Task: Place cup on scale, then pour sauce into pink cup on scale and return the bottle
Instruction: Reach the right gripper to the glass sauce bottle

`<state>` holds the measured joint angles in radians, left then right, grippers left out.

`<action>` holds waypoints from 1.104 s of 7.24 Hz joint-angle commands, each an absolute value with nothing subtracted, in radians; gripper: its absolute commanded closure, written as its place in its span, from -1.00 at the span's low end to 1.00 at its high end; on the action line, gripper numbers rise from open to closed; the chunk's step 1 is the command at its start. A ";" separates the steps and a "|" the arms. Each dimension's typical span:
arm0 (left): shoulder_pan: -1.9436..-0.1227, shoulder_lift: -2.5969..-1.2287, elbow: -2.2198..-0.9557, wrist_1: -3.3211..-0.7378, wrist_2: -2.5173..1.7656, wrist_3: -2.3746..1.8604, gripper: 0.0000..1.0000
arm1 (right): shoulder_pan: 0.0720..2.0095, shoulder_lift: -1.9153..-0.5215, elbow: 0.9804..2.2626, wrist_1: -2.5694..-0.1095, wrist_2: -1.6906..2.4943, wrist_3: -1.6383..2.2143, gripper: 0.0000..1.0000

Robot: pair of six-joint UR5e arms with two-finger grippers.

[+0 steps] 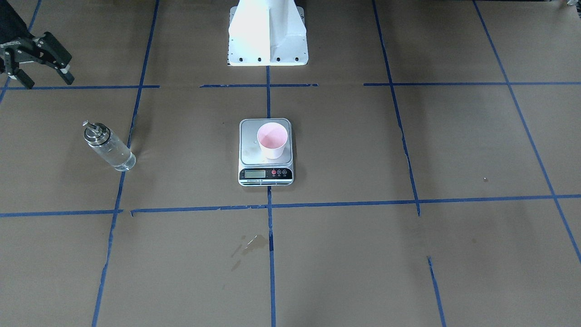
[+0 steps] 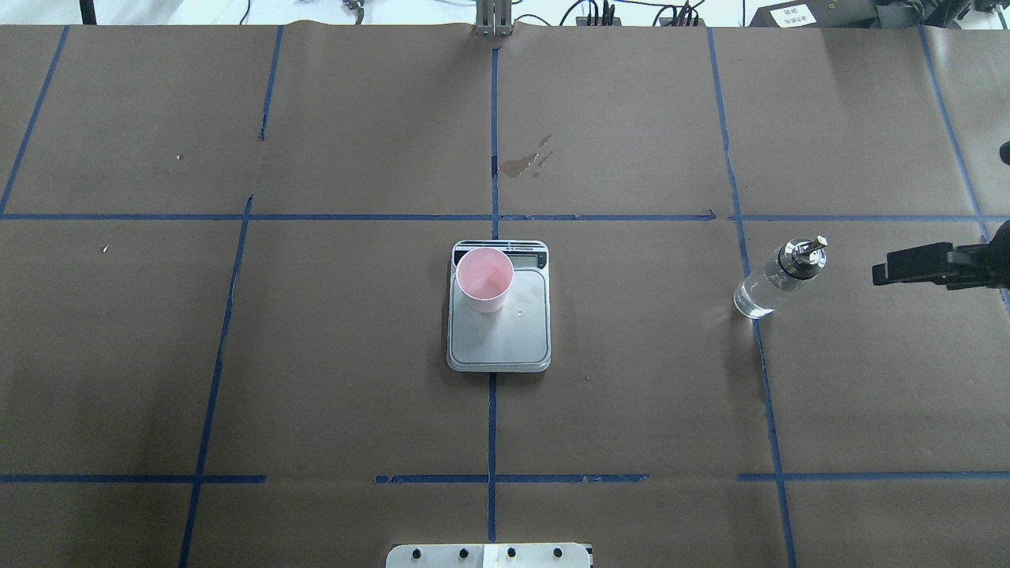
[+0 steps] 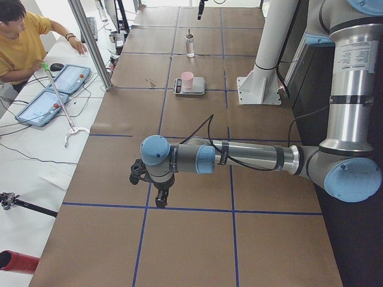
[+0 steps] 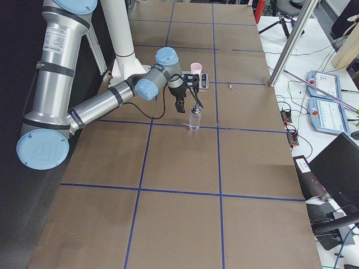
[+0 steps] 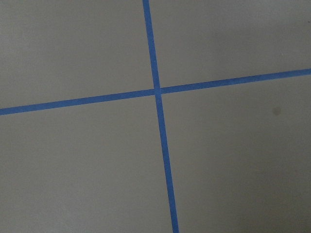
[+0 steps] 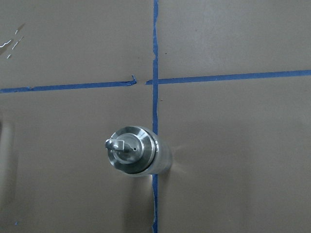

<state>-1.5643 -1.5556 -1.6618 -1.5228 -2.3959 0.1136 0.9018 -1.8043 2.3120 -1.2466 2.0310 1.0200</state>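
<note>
My right gripper moves to the clear glass bottle next and closes on the bottle's body (image 1: 112, 147) (image 6: 164, 158) under its metal cap.
The pink cup (image 1: 272, 141) stands upright on the scale (image 1: 249, 147) at the table's centre, on the platform's half nearer the display. The clear glass bottle (image 1: 109, 147) with its metal cap stands upright on the table on my right side, with clear sauce inside. My right gripper (image 1: 45, 78) hangs open and empty above the table a little beyond the bottle, apart from it. In the right wrist view the bottle (image 6: 133, 150) is seen from above. My left gripper (image 3: 149, 186) hangs far from the scale; I cannot tell if it is open.
Blue tape lines grid the brown table. A wet, shiny spill lies on the operators' side of the scale. The robot's white base (image 1: 268, 36) stands behind the scale. A person (image 3: 21, 42) sits at a side desk with tablets.
</note>
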 commanded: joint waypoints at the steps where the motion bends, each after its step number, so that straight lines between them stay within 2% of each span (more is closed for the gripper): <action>1: -1.563 -1.555 -1.664 -1.525 -2.399 0.114 -1.00 | 0.707 -1.883 2.321 -1.101 1.790 1.161 -1.00; 3: -1.563 -1.557 -1.664 -1.525 -2.399 0.112 -1.00 | 0.512 -1.884 2.313 -1.088 1.524 1.236 -1.00; 4: -1.563 -1.562 -1.664 -1.525 -2.399 0.110 -1.00 | 0.459 -1.879 2.268 -1.030 1.449 1.242 -1.00; 6: -1.562 -1.565 -1.664 -1.525 -2.399 0.110 -1.00 | 0.396 -1.850 2.038 -0.773 1.294 1.272 -1.00; 8: -1.562 -1.565 -1.664 -1.525 -2.399 0.112 -1.00 | 0.390 -1.816 1.982 -0.746 1.247 1.272 -1.00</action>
